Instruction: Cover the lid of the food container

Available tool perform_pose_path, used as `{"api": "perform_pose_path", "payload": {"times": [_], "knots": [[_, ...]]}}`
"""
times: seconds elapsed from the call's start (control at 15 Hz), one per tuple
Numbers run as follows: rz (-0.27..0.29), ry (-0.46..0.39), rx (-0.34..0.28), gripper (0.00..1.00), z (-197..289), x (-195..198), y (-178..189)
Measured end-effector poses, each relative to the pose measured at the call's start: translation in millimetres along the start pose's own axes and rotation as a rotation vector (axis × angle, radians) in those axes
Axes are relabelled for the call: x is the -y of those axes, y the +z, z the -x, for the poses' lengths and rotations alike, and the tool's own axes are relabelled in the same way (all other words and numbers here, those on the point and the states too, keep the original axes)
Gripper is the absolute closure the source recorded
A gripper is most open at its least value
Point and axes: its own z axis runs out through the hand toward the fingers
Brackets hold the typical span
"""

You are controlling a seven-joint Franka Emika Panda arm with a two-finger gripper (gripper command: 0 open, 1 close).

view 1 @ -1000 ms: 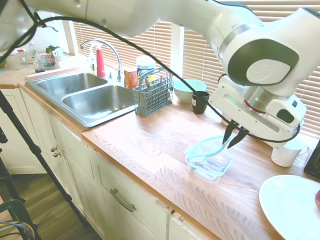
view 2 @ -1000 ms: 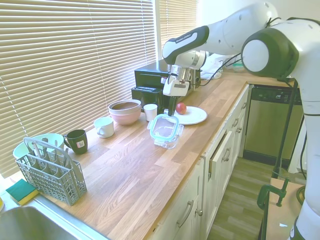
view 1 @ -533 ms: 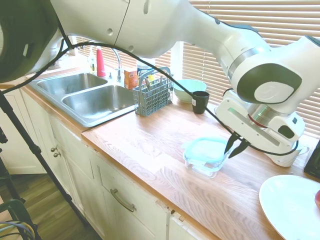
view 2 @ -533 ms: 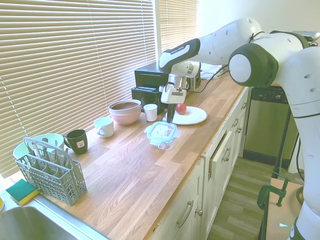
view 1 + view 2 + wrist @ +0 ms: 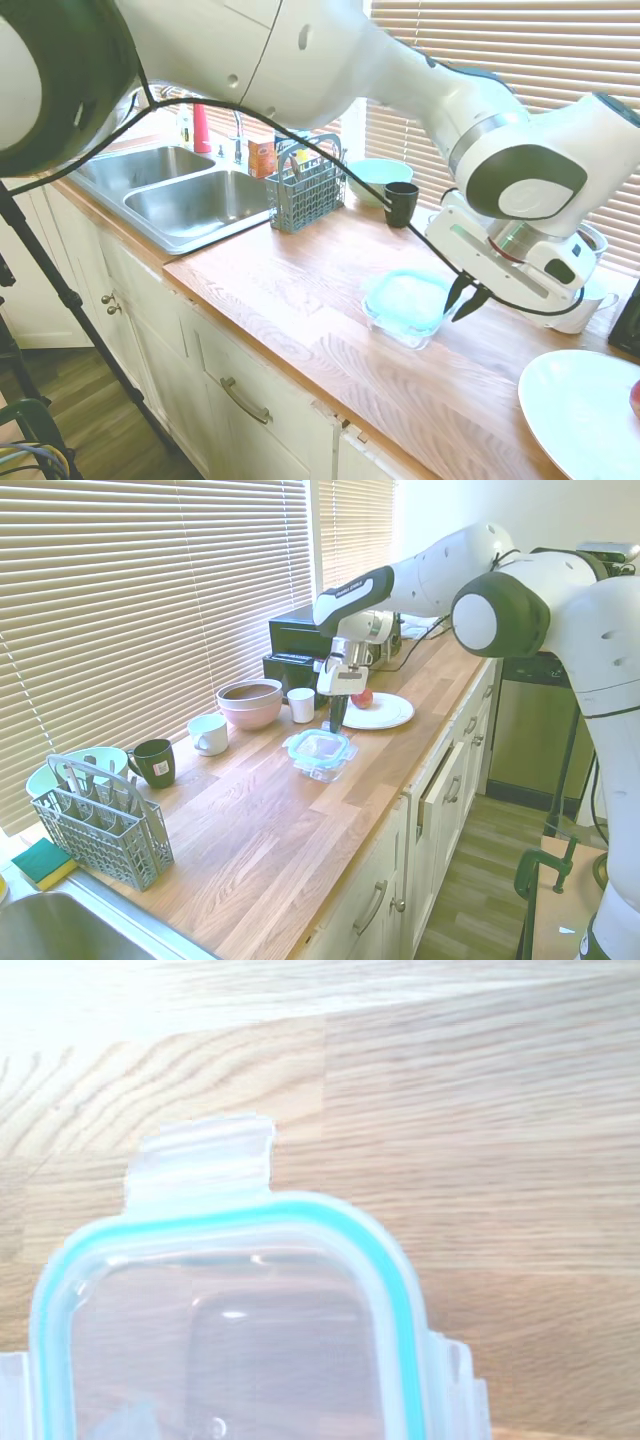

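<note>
The robot's gripper needs to release the lid on top of the food container (image 5: 397, 291) (image 5: 135, 1402), a little toward the utensil caddy.
The lid (image 5: 405, 297), clear with a teal rim, lies flat on top of the food container (image 5: 398, 330), a small clear square dish on the wooden counter. My gripper (image 5: 468, 299) stands at the lid's right edge, fingers narrow and shut on that edge. From the other side, the gripper (image 5: 335, 723) comes down onto the far edge of the lid (image 5: 320, 745), with the container (image 5: 326, 770) under it. The wrist view is filled by the lid (image 5: 230, 1340) from close by, one snap tab sticking out over the wood.
A white plate (image 5: 580, 410) with an apple (image 5: 362, 697) lies close by. A white cup (image 5: 575, 305), black mug (image 5: 401, 203), pink bowl (image 5: 250, 702), light-green bowl (image 5: 378, 180) and utensil caddy (image 5: 305, 190) line the window side. The sink (image 5: 180, 190) is beyond.
The lid was tilted above the container with one edge raised. The gripper has come down with it, and the lid now rests flat on the container.
</note>
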Motion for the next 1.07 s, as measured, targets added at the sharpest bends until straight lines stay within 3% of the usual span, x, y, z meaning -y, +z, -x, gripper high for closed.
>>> {"api": "perform_pose_path", "payload": {"times": [0.33,0.4,1.07], "knots": [[0.009,0.010,0.008,1.00,2.9,6.3,2.4],[0.012,0.011,0.012,0.00,3.4,6.4,2.8],[0.045,-0.015,0.037,0.00,11.1,17.9,13.0]]}}
